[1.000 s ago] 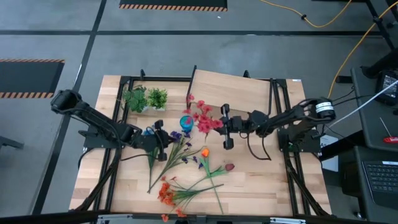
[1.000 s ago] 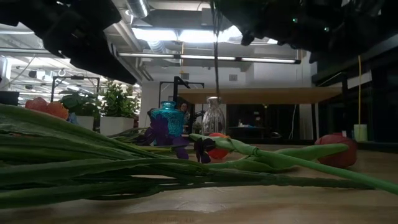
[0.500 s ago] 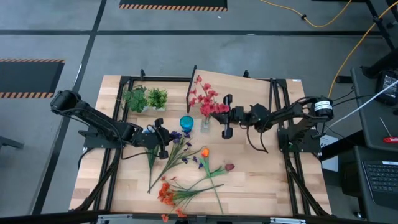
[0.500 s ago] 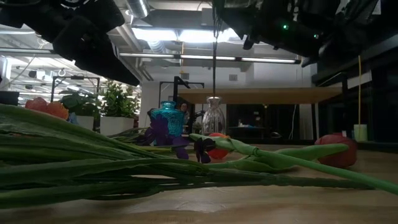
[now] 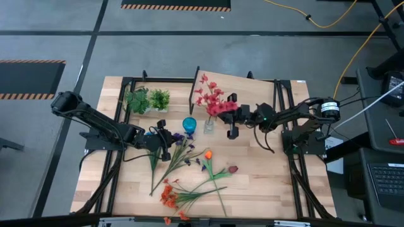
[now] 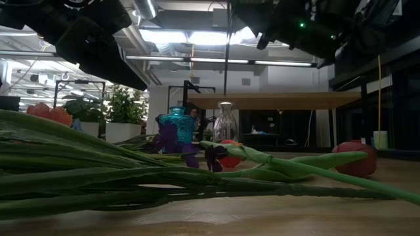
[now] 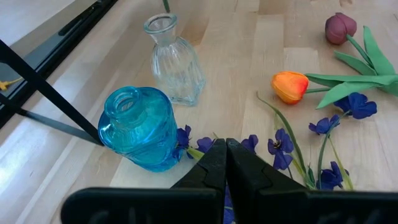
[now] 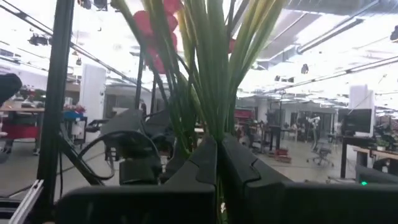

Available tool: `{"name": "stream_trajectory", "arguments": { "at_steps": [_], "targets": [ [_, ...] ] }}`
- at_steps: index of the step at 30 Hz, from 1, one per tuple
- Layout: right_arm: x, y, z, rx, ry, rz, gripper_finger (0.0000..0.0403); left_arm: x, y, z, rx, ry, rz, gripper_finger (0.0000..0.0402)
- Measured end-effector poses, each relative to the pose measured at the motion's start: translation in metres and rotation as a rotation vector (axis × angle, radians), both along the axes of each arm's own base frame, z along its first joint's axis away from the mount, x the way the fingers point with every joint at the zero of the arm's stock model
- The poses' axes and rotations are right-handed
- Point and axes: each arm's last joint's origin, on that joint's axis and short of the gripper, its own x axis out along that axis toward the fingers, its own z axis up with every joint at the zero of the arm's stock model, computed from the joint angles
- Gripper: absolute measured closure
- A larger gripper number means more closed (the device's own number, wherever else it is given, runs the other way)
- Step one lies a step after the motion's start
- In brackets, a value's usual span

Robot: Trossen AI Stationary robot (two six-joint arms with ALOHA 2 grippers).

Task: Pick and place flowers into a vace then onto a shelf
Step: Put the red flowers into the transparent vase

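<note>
The red flower spray, now over the clear glass vase, will be let go by my right gripper with its stems standing inside the clear vase.
A red flower spray (image 5: 211,101) stands nearly upright over the clear glass vase (image 5: 208,124). Its thin stem (image 6: 225,59) reaches down to the vase mouth (image 7: 160,23). My right gripper (image 5: 226,117) is shut on it, next to the shelf (image 5: 243,91). My left gripper (image 7: 225,149) is shut, low over the blue-purple spray (image 5: 180,140) beside the blue vase (image 7: 138,127); whether it touches the spray cannot be told. An orange tulip (image 7: 289,86), a dark red bud (image 7: 339,27) and an orange spray (image 5: 170,194) lie flat on the table. My right gripper pinches the red spray's bunched green stems (image 8: 214,99) between its two fingers (image 8: 199,158), well below the blooms. It comes level from the table's right, across the stems. The spray stands upright, lifted, its lower end at the clear vase's mouth.
Two leafy green plants (image 5: 147,99) stand near the far left corner. The shelf's black legs (image 7: 50,99) rise beside the vases. Green stems (image 6: 131,177) cover the near middle of the table; the near right part of the tabletop (image 5: 278,183) is bare wood.
My right gripper has moved toward the far edge, turning the red spray more upright. The blooms have swung away from over the vases toward the shelf, uncovering the clear vase, while the stem's lower end has stayed at the vase mouth.
</note>
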Motion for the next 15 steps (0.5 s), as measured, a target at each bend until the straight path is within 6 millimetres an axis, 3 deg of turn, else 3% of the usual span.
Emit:
{"name": "stream_trajectory", "arguments": {
  "at_steps": [15],
  "targets": [
    [0.004,-0.007,-0.012,-0.002,0.127,-0.033,0.0402,0.000,0.000,0.000,0.000,0.000,0.000,0.0398]
  ]
}}
